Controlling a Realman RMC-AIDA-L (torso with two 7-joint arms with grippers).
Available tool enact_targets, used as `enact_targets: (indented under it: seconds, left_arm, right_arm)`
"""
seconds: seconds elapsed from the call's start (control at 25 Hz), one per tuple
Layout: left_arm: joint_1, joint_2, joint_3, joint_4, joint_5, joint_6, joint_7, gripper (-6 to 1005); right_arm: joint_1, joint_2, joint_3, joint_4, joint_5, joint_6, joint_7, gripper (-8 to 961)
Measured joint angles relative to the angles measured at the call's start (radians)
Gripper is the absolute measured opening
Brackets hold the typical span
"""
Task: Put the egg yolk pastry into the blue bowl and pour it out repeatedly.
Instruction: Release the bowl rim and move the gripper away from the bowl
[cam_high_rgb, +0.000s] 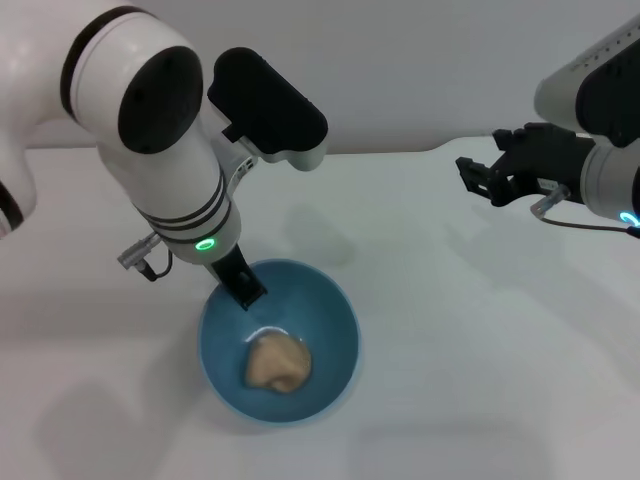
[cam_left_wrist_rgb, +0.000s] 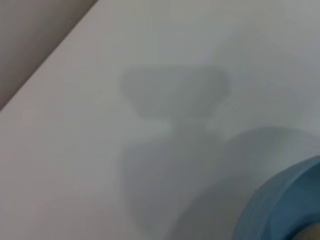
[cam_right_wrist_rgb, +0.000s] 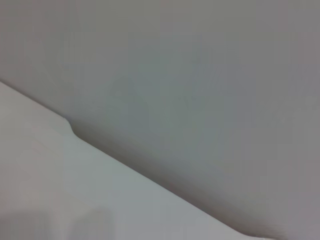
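Next, my left gripper sets the blue bowl free on the white table, slightly closer to me (cam_high_rgb: 305, 364) and toward my right gripper.
The blue bowl (cam_high_rgb: 335, 330) is held tilted just above the white table in the lower middle of the head view. The tan egg yolk pastry (cam_high_rgb: 278, 363) lies in its bottom. My left gripper (cam_high_rgb: 243, 288) reaches down from the upper left and is clamped on the bowl's far-left rim, one black finger lying inside the wall. The left wrist view catches the bowl's edge (cam_left_wrist_rgb: 280, 210) and a sliver of the pastry (cam_left_wrist_rgb: 311, 233). My right gripper (cam_high_rgb: 482, 172) hovers open and empty at the far right, well away from the bowl.
The white table (cam_high_rgb: 470, 350) spreads around the bowl, with its back edge against a grey wall (cam_high_rgb: 400, 80). The right wrist view shows only the table edge (cam_right_wrist_rgb: 75, 132) and wall.
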Motion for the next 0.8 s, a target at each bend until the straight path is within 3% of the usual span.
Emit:
enact_targets:
  seconds: [0.8]
  left_arm:
    - [-0.017, -0.003, 0.078, -0.003, -0.1, 0.007, 0.005, 13]
  right_arm:
    - [0.001, -0.002, 0.0, 0.005, 0.0, 0.0, -0.002, 455]
